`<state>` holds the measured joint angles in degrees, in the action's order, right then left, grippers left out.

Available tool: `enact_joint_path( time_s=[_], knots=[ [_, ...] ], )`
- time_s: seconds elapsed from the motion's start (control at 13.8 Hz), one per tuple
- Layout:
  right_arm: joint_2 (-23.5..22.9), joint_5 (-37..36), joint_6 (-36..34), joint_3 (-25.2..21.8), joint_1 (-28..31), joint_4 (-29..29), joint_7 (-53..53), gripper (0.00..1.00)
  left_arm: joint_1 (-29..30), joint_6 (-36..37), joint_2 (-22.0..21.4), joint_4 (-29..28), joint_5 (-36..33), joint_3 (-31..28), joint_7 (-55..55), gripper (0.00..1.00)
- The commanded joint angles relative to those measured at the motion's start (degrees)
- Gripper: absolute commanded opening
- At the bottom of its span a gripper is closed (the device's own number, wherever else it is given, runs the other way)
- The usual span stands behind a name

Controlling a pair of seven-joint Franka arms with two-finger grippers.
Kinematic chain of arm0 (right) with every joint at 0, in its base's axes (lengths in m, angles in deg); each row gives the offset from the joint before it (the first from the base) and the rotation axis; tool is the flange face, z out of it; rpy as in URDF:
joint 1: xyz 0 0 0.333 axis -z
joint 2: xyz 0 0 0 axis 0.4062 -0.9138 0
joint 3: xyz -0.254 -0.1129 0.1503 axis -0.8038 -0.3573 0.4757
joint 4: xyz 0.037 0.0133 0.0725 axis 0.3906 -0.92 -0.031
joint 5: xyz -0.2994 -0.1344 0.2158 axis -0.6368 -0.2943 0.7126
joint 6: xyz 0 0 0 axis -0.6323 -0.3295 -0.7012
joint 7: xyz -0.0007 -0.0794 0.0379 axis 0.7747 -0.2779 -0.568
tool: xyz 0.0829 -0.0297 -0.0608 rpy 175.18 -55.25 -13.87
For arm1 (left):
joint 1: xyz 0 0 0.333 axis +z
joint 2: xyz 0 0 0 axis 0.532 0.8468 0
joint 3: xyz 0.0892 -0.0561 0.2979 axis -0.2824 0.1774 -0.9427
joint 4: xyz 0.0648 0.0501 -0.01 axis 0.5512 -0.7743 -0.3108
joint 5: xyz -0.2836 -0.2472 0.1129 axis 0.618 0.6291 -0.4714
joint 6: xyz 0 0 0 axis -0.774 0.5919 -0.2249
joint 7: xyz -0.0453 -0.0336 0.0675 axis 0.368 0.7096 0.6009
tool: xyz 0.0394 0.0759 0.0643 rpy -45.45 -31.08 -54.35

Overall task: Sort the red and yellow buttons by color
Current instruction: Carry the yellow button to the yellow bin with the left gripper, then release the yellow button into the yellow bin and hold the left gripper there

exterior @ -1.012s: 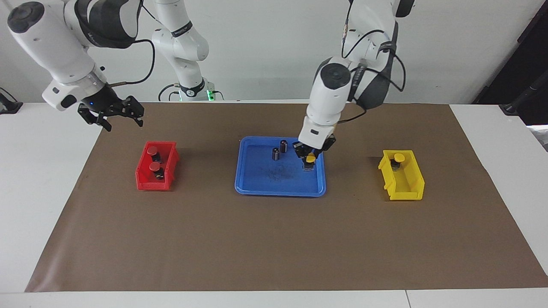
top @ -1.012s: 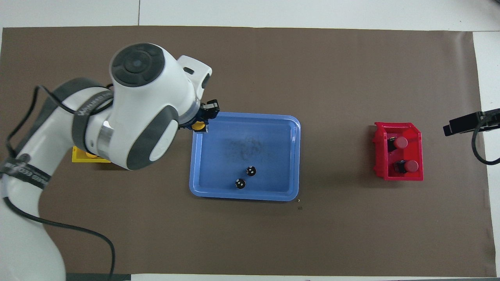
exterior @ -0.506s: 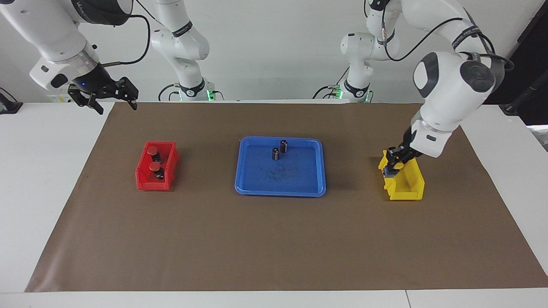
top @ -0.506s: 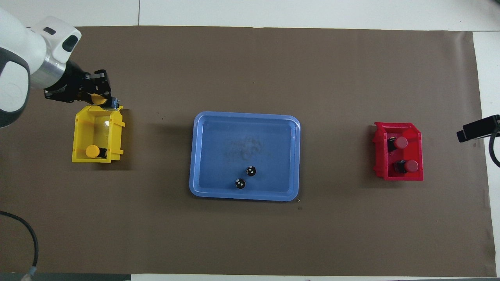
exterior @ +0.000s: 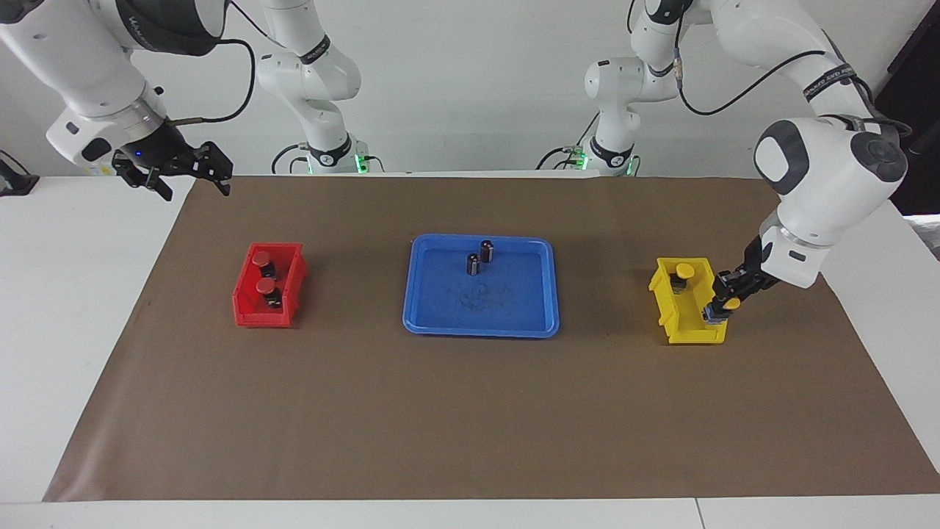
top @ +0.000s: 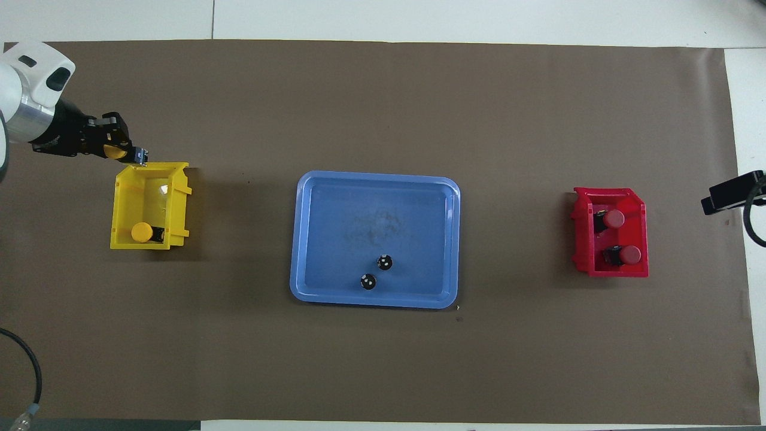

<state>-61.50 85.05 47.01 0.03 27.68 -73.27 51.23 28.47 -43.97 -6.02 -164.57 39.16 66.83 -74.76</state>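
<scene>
My left gripper is to let go of its yellow button, now held over the bin's rim, in the empty far half of the yellow bin point(top: 152, 193), past the other button.
My left gripper point(exterior: 725, 303) is shut on a yellow button point(exterior: 732, 303) and holds it over the rim of the yellow bin point(exterior: 690, 334) on the side away from the robot; the gripper point(top: 122, 152) and button point(top: 114, 151) also show in the overhead view. A second yellow button point(exterior: 684, 271) lies in that bin point(top: 179, 203). Two red buttons point(exterior: 261, 258) point(exterior: 265, 285) lie in the red bin point(exterior: 246, 305). My right gripper point(exterior: 180, 173) is open and empty, up near the middle of the mat's edge at the right arm's end.
A blue tray point(exterior: 440, 323) sits mid-table between the bins and holds two dark cylinders point(exterior: 486, 250) point(exterior: 473, 264) without coloured caps, near its robot-side edge. A brown mat point(exterior: 470, 411) covers the table.
My left gripper carried the yellow button from the blue tray to the yellow bin, then across it toward the left arm's end. My right gripper drew back and rose slightly.
</scene>
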Motion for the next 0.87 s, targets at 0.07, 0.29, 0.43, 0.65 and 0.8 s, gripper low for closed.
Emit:
enact_joint_path(
  time_s=[0.07, 0.29, 0.43, 0.65, 0.8],
  knots=[
    [-0.6, -1.2, -0.6, -0.7, -3.0, 1.5, 3.7, 1.0, 0.6, -6.6, -4.1, -8.8, 0.6, 0.3, 1.5, 0.01],
    [0.3, -1.9, 0.7, -0.3, -2.1, 1.5, 3.7, 1.0, 0.6, -8.1, -5.3, -12.7, 0.6, 0.3, 2.0, 0.01],
    [0.9, -1.9, 0.5, -0.1, -3.0, 1.4, 3.9, 1.0, 1.4, -12.2, -6.8, -17.1, 0.6, 0.3, 2.7, 0.01],
    [0.9, -1.9, 0.3, -0.3, -2.7, 1.4, 3.8, 1.0, 2.1, -16.6, -7.9, -21.2, 0.6, 0.3, 3.9, 0.01],
    [1.0, -1.7, 0.4, -0.4, -2.4, 1.4, 3.8, 1.0, 1.7, -18.6, -6.3, -21.3, 0.6, 0.4, 3.7, 0.01]
  ],
)
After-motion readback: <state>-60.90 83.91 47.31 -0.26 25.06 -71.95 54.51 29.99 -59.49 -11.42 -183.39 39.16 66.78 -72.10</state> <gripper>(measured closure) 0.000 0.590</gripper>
